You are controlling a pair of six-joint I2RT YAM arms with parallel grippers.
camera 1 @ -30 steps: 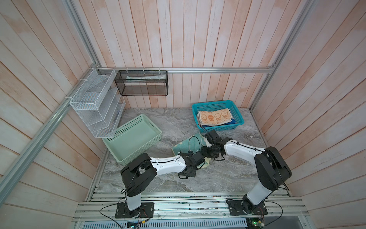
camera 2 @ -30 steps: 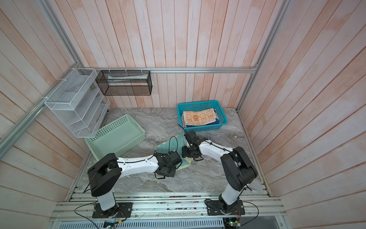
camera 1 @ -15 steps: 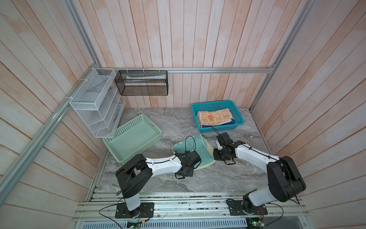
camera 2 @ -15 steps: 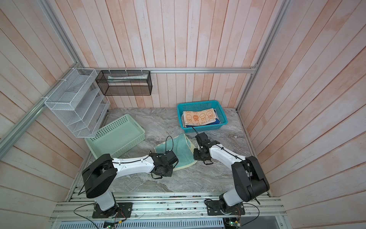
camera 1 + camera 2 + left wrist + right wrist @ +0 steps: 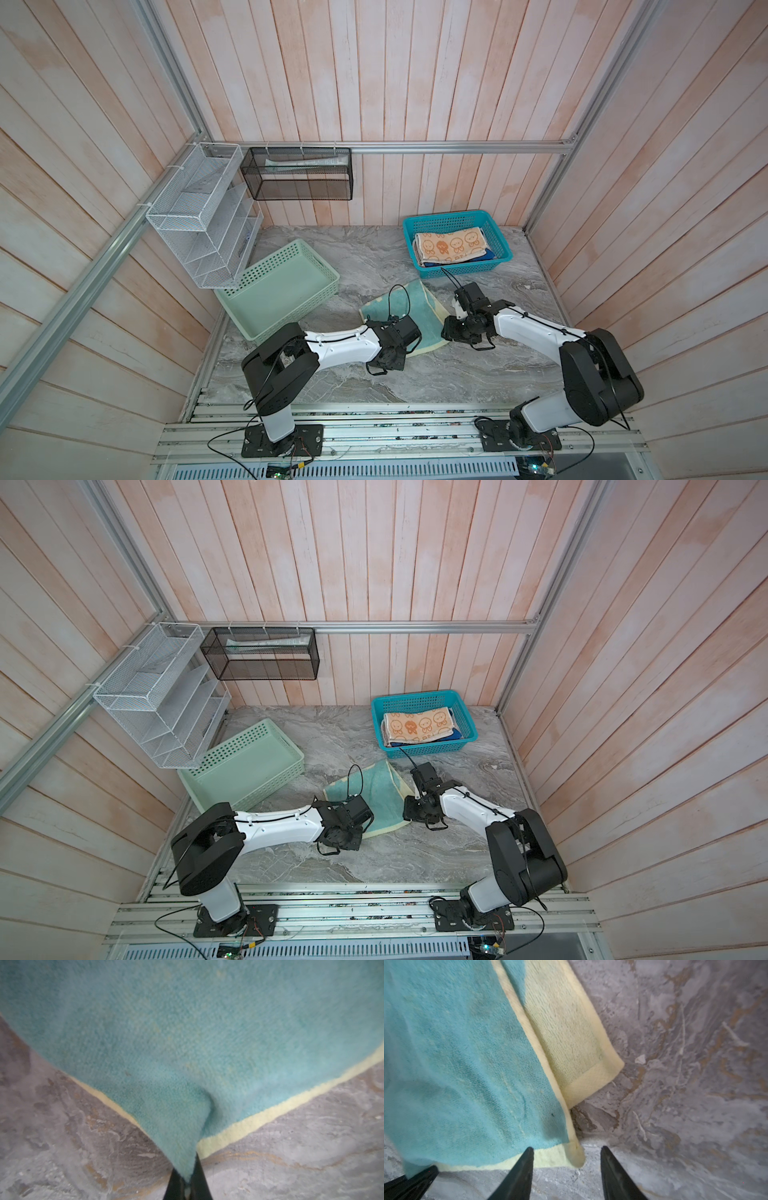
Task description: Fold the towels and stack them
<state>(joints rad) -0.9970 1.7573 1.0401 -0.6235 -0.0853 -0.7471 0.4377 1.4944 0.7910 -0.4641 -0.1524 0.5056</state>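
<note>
My right gripper needs to take the towel's loose corner (image 5: pixel 576 1156) and help lift the towel to straighten it, because the towel's lower layer sticks out crooked from under the top layer.
A teal towel (image 5: pixel 405 309) (image 5: pixel 374 796) with a pale yellow border lies folded on the marble table in both top views. My left gripper (image 5: pixel 405 353) (image 5: pixel 360 833) (image 5: pixel 187 1167) is shut on its near left corner, and teal cloth (image 5: pixel 187 1043) rises from between the black fingers. My right gripper (image 5: pixel 446 338) (image 5: pixel 409 817) (image 5: pixel 567 1148) stands open at the near right corner; the yellow corner tip (image 5: pixel 577 1159) lies loose between the fingers. An orange-and-cream towel (image 5: pixel 451 246) (image 5: pixel 417 725) lies folded on a blue towel (image 5: pixel 478 255) in the teal basket (image 5: pixel 449 216).
A mint-green basket (image 5: pixel 286 322) (image 5: pixel 249 789) sits at the left of the table. A white wire rack (image 5: pixel 199 224) and a black mesh basket (image 5: pixel 299 178) hang on the back walls. Bare marble (image 5: pixel 457 374) runs along the front edge.
The bunched towel now lies spread flat. My right gripper left the left one, swung out to the right, then came back to the near right corner. The left gripper keeps its grip.
</note>
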